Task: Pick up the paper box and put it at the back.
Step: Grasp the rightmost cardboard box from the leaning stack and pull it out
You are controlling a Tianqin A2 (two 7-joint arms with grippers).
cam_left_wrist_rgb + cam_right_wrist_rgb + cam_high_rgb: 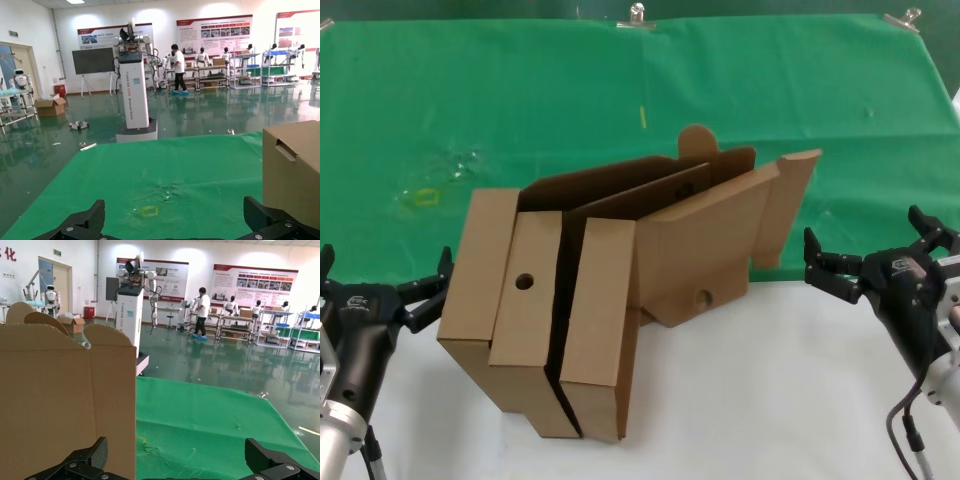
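The paper box has a plain upright panel on its near side [616, 411], and my right gripper needs to close low on that side, over that side's open edge.
Brown cardboard boxes stand on edge, leaning together, across the green cloth's [520, 90] front edge. The right-hand cardboard box has a side ear flap [790, 205]; it fills one side of the right wrist view [65, 400]. A like box with a rounded top tab [697, 140] stands behind it. The deep trays of open cardboard boxes [535, 310] stand at the front left. My left gripper [385, 265] is open and empty, left of the stack. My right gripper [865, 232] is open and empty, right of the ear flap.
The cloth is clipped along its far edge by metal clips [637, 17]. The white tabletop [770, 400] lies in front. The left wrist view shows a cardboard corner [292, 170] beside my open left gripper [173, 210]. My right gripper [176, 447] is over green cloth.
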